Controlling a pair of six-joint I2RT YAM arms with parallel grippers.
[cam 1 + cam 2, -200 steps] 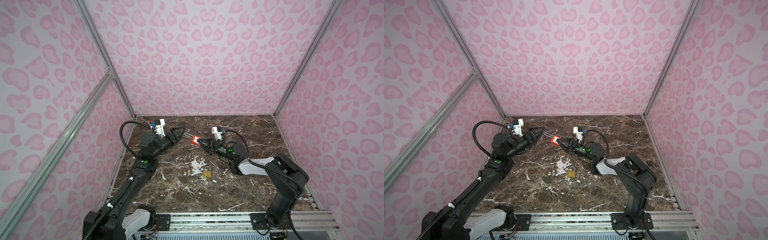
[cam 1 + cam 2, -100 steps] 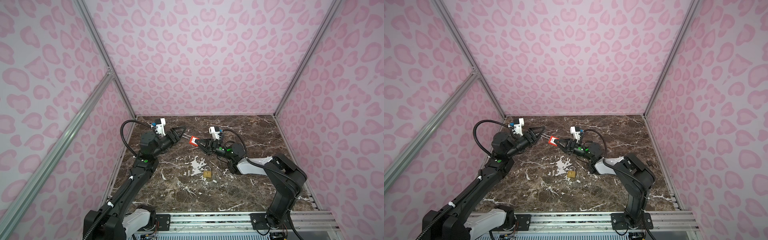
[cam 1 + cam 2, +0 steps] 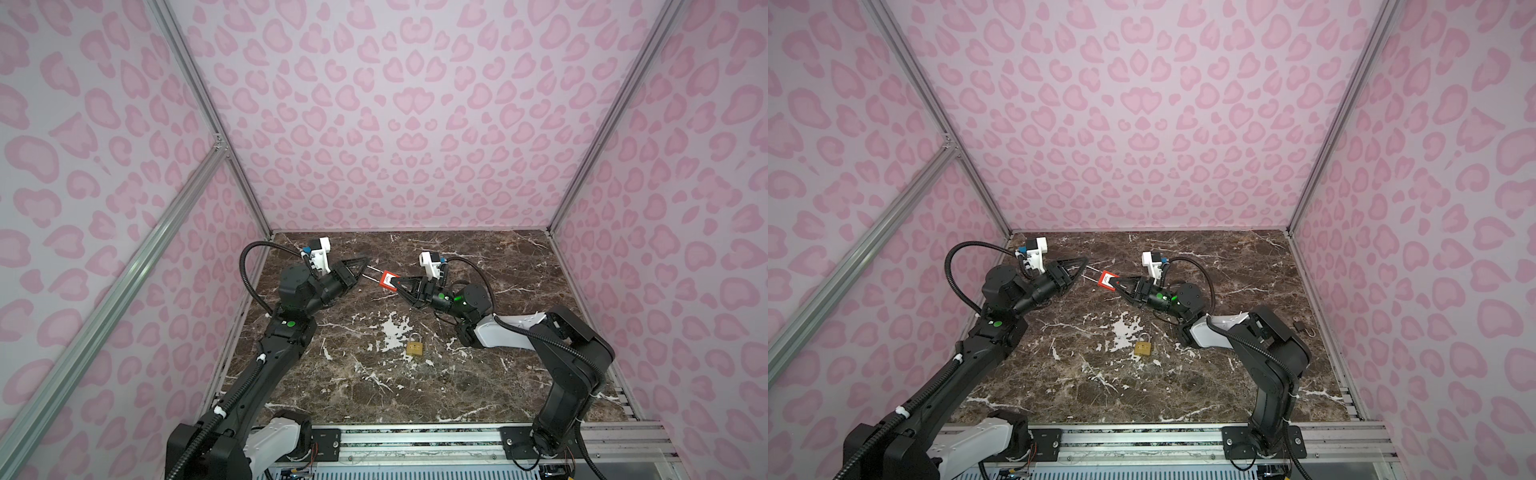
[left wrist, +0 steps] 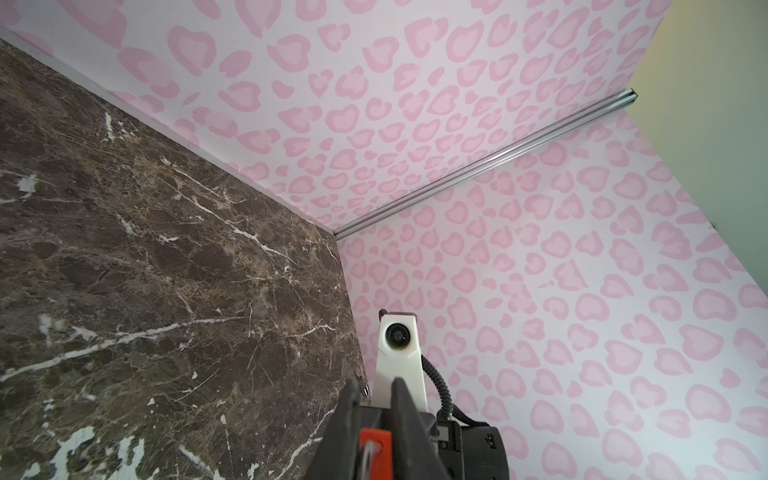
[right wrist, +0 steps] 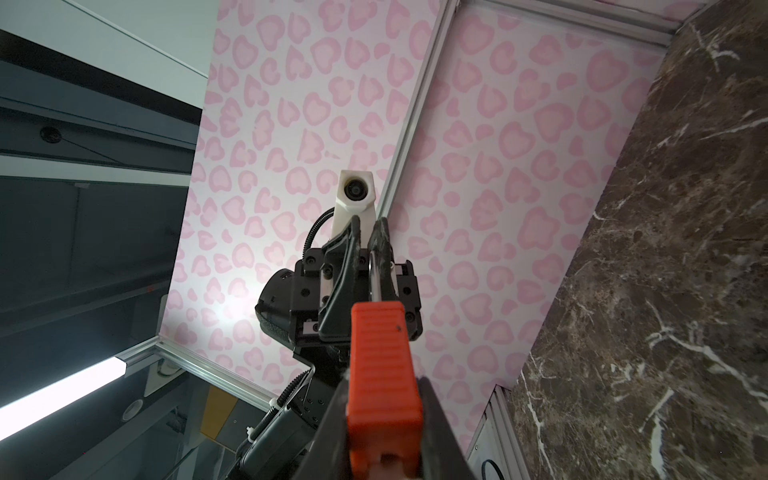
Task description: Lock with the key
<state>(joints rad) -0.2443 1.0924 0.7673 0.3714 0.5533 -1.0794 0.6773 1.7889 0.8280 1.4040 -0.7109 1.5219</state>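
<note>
Next, I open my left gripper, as it is only on the red padlock's shackle, then reach further and grip the padlock's body (image 3: 388,279) before my right gripper backs away.
A red padlock (image 3: 387,279) (image 3: 1106,279) hangs in the air over the back of the table, between both arms. My right gripper (image 3: 397,282) (image 5: 382,384) is shut on its ribbed red body (image 5: 382,365). The silver shackle (image 3: 372,274) (image 5: 375,274) points at the left arm. My left gripper (image 3: 365,264) (image 4: 374,384) is open around that shackle, with the red body (image 4: 375,449) just beyond its fingers. The key is hidden or out of view.
A brass padlock (image 3: 414,345) (image 3: 1143,346) lies on the marble table (image 3: 478,386) between the arms. A small dark object with a metal loop (image 3: 1301,326) lies by the right wall. Pink patterned walls enclose three sides.
The right gripper carried the red padlock a little to the left, into the left gripper's jaws. The left gripper's jaws, open before, are still open around the shackle.
</note>
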